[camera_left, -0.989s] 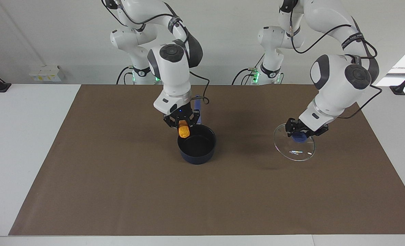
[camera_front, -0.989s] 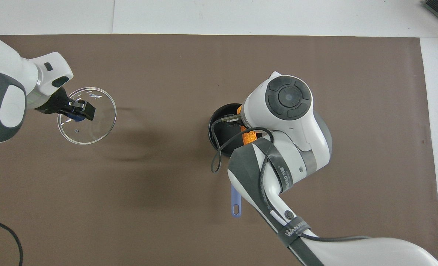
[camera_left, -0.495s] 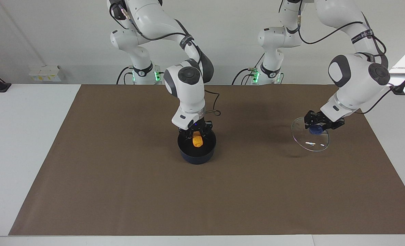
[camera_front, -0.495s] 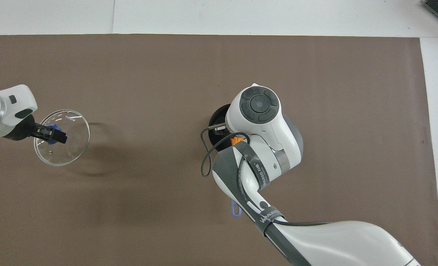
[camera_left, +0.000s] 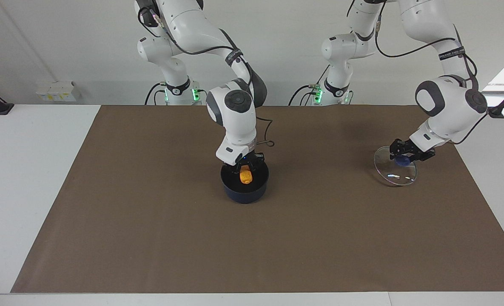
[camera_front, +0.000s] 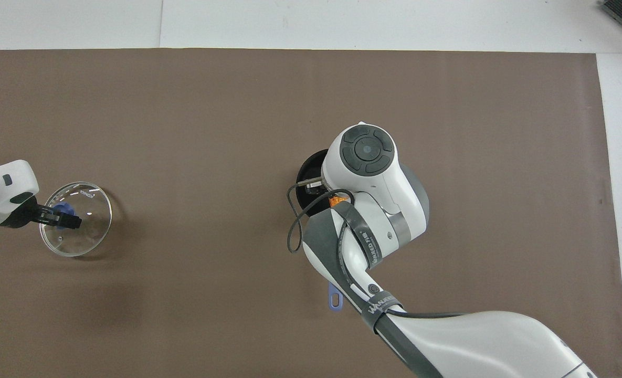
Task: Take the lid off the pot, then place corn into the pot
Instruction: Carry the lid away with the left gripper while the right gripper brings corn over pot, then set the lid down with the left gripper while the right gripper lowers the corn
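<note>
The robot's right gripper will release the orange corn, now hanging inside the pot, on the bottom of the dark navy pot (camera_front: pixel 331 190), lined up with the pot's blue handle.
The dark navy pot (camera_left: pixel 244 193) stands mid-mat; in the overhead view only part of its rim (camera_front: pixel 306 170) and the end of its blue handle (camera_front: pixel 335 299) show past the right arm. My right gripper (camera_left: pixel 245 170) reaches down into the pot, shut on the orange corn (camera_left: pixel 246 176), which hangs inside the pot. A bit of the corn (camera_front: pixel 337 200) shows from above. My left gripper (camera_left: pixel 406 154) is shut on the blue knob (camera_left: pixel 402 160) of the glass lid (camera_left: pixel 395 173). It holds the lid tilted, low over the mat at the left arm's end (camera_front: pixel 77 231).
A brown mat (camera_left: pixel 149 233) covers most of the white table (camera_left: pixel 22 170). The right arm's wrist and cable (camera_front: pixel 292 231) hang over the pot.
The right gripper has come down with the corn from the pot's rim into the pot. The left gripper has carried the lid lower and farther toward the left arm's end of the table.
</note>
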You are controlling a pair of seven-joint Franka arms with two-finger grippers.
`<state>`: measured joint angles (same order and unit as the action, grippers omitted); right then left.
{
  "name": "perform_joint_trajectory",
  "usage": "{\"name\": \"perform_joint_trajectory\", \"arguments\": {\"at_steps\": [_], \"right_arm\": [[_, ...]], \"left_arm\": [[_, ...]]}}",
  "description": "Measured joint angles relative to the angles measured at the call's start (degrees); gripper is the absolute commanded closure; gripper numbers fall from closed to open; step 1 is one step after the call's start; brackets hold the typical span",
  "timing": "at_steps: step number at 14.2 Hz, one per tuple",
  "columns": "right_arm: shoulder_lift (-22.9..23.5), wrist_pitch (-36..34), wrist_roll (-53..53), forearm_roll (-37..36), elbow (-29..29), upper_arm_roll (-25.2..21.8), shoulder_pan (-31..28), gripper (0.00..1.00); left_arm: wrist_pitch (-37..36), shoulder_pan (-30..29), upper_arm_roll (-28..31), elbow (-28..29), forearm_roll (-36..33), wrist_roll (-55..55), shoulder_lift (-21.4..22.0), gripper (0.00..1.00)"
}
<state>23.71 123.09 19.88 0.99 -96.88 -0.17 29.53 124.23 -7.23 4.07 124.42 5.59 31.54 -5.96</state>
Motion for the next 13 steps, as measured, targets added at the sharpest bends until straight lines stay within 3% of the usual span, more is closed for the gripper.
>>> {"name": "perform_joint_trajectory", "arguments": {"at_steps": [1, 2, 3, 4, 11, 12, 13], "right_arm": [[0.01, 0.00, -0.12, 0.00, -0.07, -0.03, -0.06, 0.83], [0.01, 0.07, -0.24, 0.00, -0.08, -0.07, -0.25, 0.83], [0.01, 0.32, -0.44, 0.00, -0.06, -0.08, -0.60, 0.84], [0.03, 0.69, -0.78, 0.00, 0.01, -0.11, -1.03, 0.84], [1.40, 3.98, -1.37, 1.78, 0.31, 0.25, -0.88, 0.81], [1.78, 4.12, -1.37, 1.81, 0.32, 0.25, -0.71, 0.78], [2.09, 4.13, -1.49, 1.82, 0.31, 0.24, -0.71, 0.63]], "left_arm": [[2.38, 0.00, -0.07, 1.61, 0.01, 0.11, 0.02, 1.00], [4.07, 0.00, -0.18, 2.68, 0.03, 0.27, 0.06, 0.84], [4.71, 0.00, -0.23, 3.11, 0.07, 0.33, 0.13, 0.12], [4.95, 0.00, -0.26, 3.35, 0.10, 0.35, 0.13, 0.00], [5.40, -0.01, -0.20, 2.05, 0.10, 0.34, -0.02, 0.00], [5.39, 0.00, -0.23, 0.89, 0.10, 0.33, -0.02, 0.00], [5.20, 0.01, -0.30, -0.61, 0.10, 0.32, -0.04, 0.00]]}}
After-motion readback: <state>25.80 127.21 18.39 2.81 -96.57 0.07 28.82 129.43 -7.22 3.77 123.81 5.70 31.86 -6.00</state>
